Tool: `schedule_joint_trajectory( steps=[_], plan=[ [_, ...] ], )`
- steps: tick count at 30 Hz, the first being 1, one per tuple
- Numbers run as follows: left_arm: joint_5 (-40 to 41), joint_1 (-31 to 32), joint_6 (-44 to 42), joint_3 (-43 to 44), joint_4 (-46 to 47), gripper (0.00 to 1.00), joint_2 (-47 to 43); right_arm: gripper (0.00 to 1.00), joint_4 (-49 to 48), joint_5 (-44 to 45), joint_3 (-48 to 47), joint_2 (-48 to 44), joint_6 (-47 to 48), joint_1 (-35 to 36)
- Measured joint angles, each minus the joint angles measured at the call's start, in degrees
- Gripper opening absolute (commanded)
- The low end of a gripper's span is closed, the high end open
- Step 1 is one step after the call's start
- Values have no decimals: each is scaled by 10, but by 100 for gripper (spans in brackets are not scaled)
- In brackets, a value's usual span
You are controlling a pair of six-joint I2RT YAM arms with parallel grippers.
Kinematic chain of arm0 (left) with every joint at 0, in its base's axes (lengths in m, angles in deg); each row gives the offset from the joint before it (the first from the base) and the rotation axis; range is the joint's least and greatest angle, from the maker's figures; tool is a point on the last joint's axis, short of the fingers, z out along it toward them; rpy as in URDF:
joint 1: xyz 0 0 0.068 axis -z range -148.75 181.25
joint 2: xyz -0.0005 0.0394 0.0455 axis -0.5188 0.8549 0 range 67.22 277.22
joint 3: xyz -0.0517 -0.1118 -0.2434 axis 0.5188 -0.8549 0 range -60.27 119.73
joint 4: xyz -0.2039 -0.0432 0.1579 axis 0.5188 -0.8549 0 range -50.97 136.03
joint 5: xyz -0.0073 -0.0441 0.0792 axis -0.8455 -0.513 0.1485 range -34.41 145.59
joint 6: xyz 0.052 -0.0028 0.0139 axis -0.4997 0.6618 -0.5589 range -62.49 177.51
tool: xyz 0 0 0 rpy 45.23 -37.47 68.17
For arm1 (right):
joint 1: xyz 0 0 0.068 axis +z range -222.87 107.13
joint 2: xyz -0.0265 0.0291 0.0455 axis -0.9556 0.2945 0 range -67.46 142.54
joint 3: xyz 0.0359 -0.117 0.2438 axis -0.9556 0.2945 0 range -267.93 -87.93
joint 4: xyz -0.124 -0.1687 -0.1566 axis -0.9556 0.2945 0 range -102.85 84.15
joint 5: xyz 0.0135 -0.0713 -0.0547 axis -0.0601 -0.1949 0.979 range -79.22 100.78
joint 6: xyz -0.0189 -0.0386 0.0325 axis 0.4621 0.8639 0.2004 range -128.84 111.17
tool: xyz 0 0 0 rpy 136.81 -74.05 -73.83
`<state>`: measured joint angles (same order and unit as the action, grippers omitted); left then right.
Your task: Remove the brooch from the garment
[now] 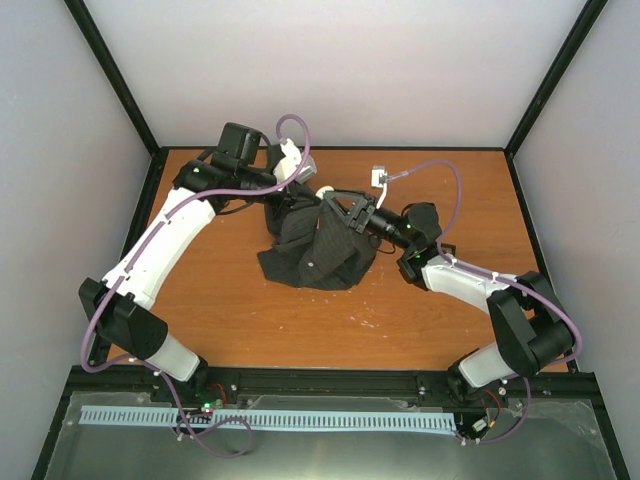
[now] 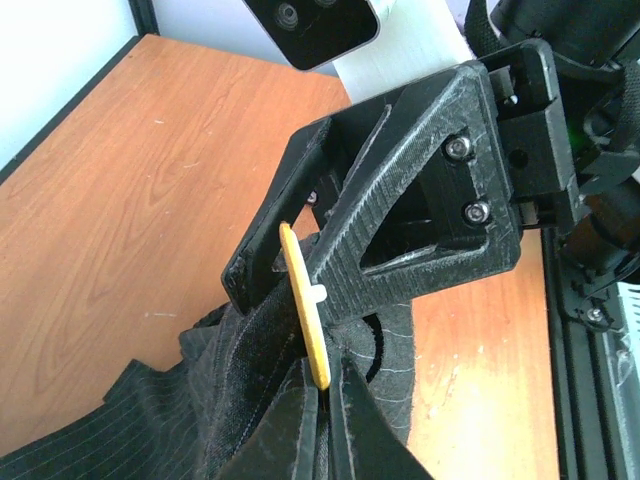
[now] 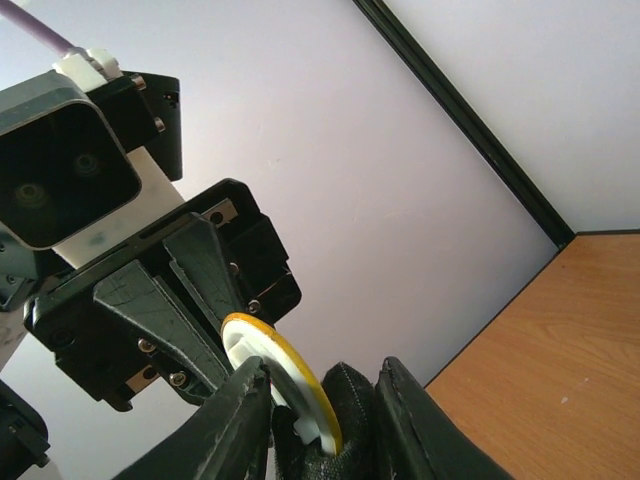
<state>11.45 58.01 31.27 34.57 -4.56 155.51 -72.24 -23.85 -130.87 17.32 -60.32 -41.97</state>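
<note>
My right fingers straddle brooch edge and garment fold; next I open them, then take only the garment [image 3: 312, 464] just below the brooch.
The garment [image 1: 315, 255], dark pinstriped cloth, lies bunched at the table's middle with both grippers meeting over its upper edge. The disc [image 3: 285, 375] is yellow-rimmed with a white back; the left wrist view shows the disc [image 2: 305, 305] edge-on. My right gripper [image 3: 322, 380] has the disc and a fold of cloth between its fingers [image 3: 235, 415]. My left gripper [image 2: 325, 390] is shut on the edge of the disc. From above, the left gripper [image 1: 293, 190] and right gripper [image 1: 338, 207] nearly touch.
A small white camera [image 1: 378, 177] with a purple cable sits on the right arm, above the wooden table [image 1: 230, 310]. Black frame posts and pale walls enclose the table on three sides. A rail [image 1: 330, 382] runs along the near edge.
</note>
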Motion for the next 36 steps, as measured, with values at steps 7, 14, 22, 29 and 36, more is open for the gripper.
schedule_joint_trajectory(
  steps=[7,14,22,29,36],
  plan=[
    [31,0,-22,0,-3,1,-3,37,59,13,-24,1,17,8],
    [58,-1,-21,2,-5,1,-6,43,130,20,-52,-1,61,10],
    [24,-1,40,2,-6,1,-6,48,177,12,-46,-36,89,14],
    [-12,9,70,0,-3,1,-13,58,177,-11,-22,-78,106,5],
    [39,30,7,-31,32,1,-43,62,184,-50,-11,-106,121,-12]
  ],
)
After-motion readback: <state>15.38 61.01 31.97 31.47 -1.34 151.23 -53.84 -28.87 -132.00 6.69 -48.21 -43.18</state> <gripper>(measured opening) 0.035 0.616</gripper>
